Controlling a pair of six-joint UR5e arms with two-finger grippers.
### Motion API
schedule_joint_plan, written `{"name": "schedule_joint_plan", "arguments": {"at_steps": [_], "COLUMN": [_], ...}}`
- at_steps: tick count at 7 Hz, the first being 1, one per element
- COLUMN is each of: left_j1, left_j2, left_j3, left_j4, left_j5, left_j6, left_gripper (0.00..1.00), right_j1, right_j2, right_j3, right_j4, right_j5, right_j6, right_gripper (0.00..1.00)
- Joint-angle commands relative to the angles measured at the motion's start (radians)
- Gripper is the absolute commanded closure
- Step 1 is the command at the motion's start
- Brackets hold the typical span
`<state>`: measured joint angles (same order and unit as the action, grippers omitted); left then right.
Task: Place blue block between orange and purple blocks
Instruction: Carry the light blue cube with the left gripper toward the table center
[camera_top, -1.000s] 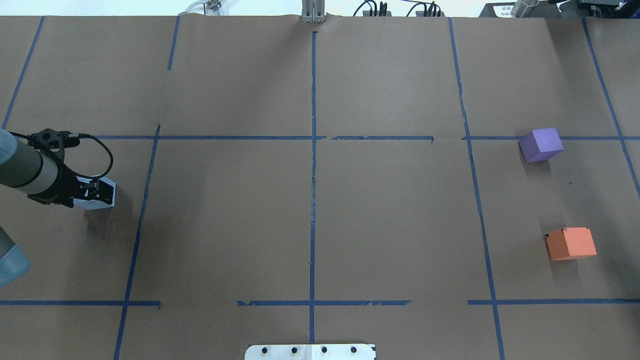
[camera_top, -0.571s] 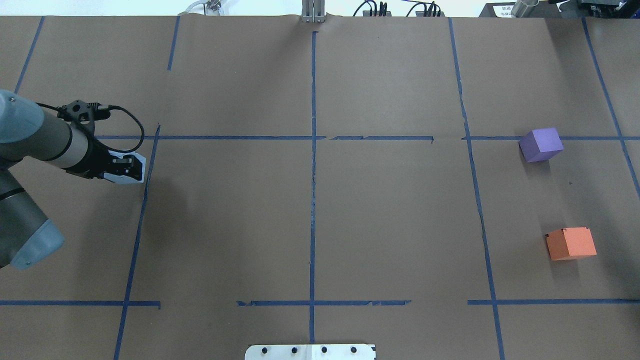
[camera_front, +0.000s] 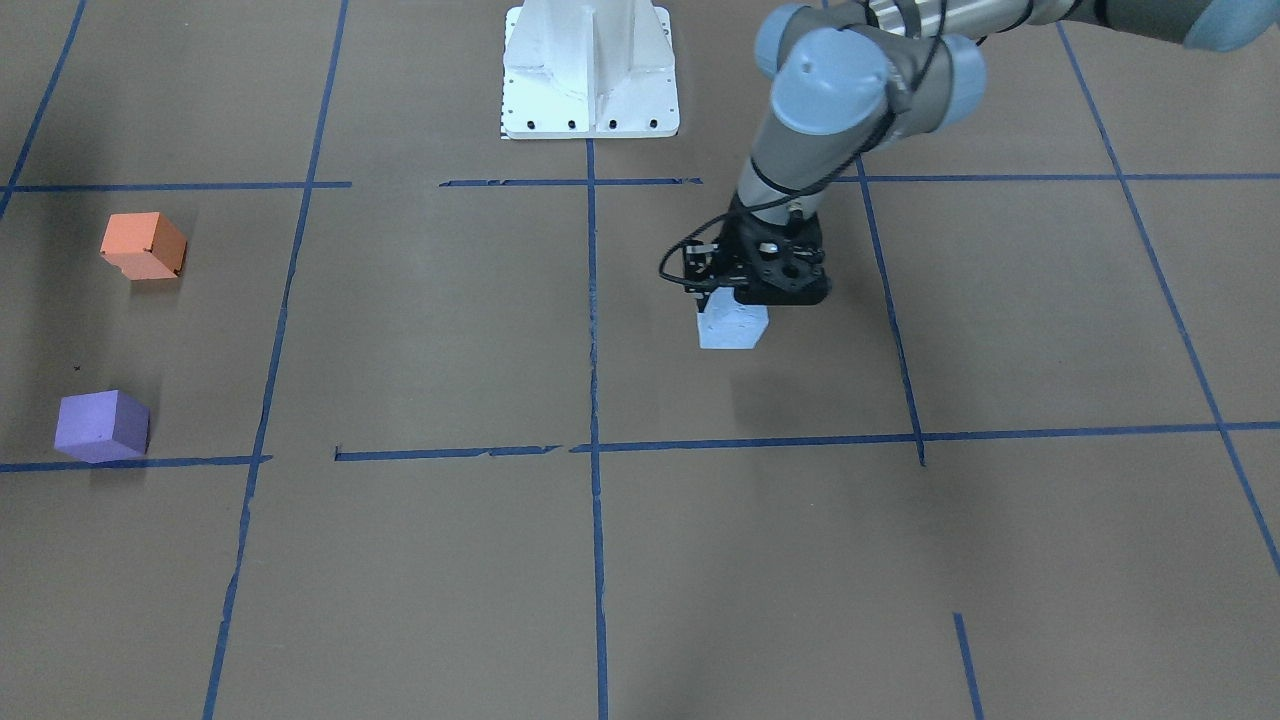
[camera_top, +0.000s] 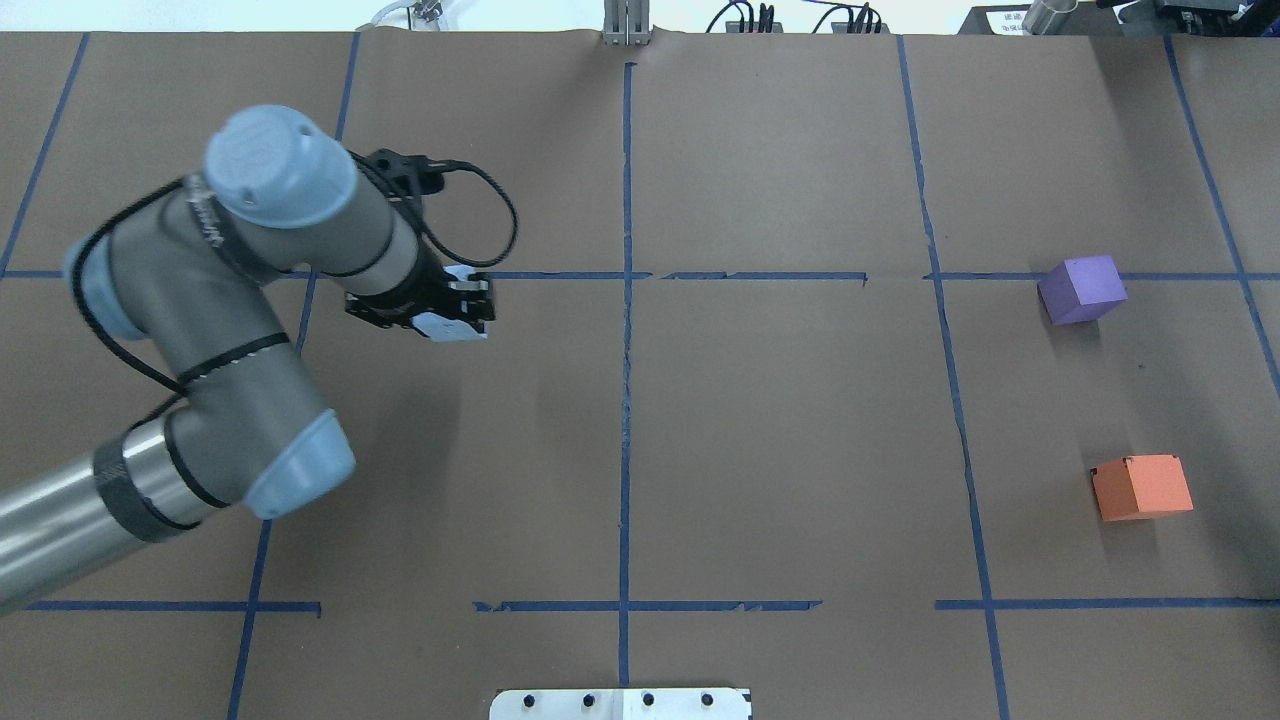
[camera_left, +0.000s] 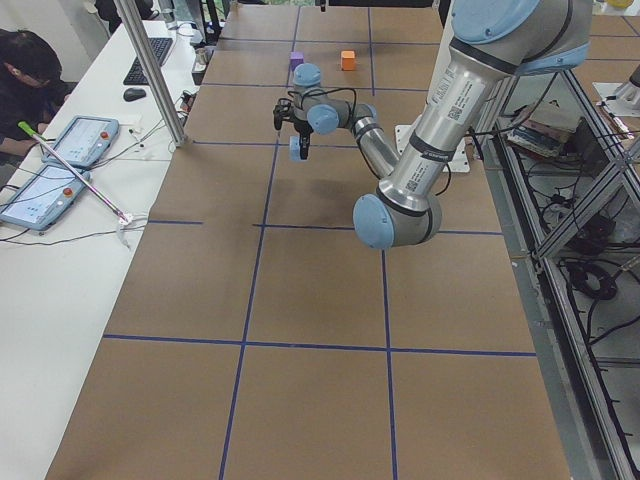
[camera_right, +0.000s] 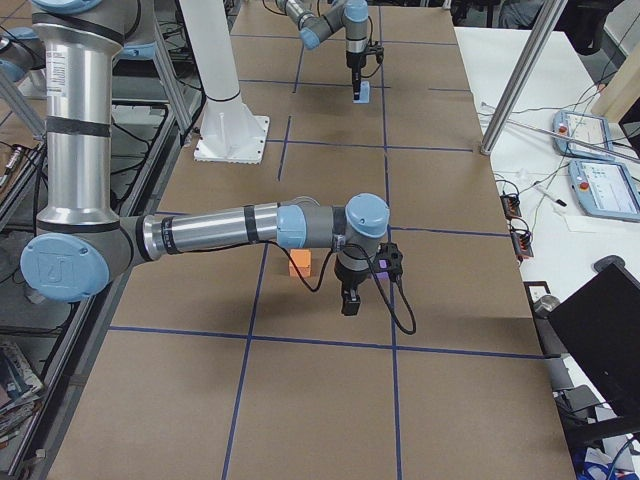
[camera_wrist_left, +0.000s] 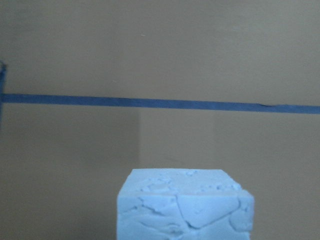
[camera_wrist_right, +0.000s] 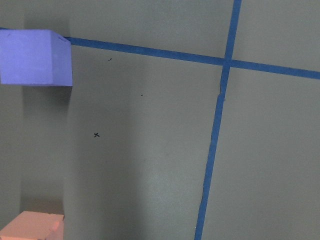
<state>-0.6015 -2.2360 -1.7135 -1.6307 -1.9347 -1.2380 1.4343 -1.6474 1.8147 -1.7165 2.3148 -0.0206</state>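
The robot's left gripper should set the pale blue block, now held above the table, down on the centre line (camera_front: 599, 346), just short of its tape crossing.
My left gripper (camera_top: 455, 308) is shut on the pale blue block (camera_top: 447, 327) and holds it above the table, left of the centre line. The block also shows in the front view (camera_front: 733, 325) and fills the bottom of the left wrist view (camera_wrist_left: 185, 207). The purple block (camera_top: 1083, 288) and the orange block (camera_top: 1143, 487) sit far to the right, with a gap of bare paper between them. My right gripper (camera_right: 348, 308) shows in the exterior right view, beside the orange block (camera_right: 299, 263), and just barely at the far edge of the left view.
Blue tape lines (camera_top: 626, 400) divide the brown paper into squares. The white robot base plate (camera_front: 590, 70) stands at the table's near edge. A side table with tablets (camera_left: 60, 165) and a person are beyond the far edge.
My left arm has swung right and a little farther out, carrying the blue block from the table's left edge towards the centre line. The purple and orange blocks have not moved.
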Motion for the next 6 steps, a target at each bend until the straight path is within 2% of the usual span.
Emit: {"name": "schedule_joint_plan", "arguments": {"at_steps": [1,2,3,6], "left_j1": [0.133,0.176,0.195,0.187], "left_j2": [-0.238,-0.360,-0.419,-0.353], "left_j3": [0.180,0.318,0.383,0.396], "left_j4": [0.019,0.017,0.017,0.019], "left_j5": [0.129,0.167,0.171,0.172], "left_j6": [-0.131,-0.173,-0.181,-0.126], "left_gripper": [0.81,0.81,0.81,0.81], "right_j1": [0.000,0.000,0.000,0.000], "right_j2": [0.000,0.000,0.001,0.001], "right_j3": [0.000,0.000,0.000,0.000], "right_j4": [0.000,0.000,0.000,0.000], "right_j5": [0.000,0.000,0.000,0.001], "right_j6": [0.001,0.001,0.001,0.001], "right_gripper": [0.00,0.00,0.00,0.00]}}
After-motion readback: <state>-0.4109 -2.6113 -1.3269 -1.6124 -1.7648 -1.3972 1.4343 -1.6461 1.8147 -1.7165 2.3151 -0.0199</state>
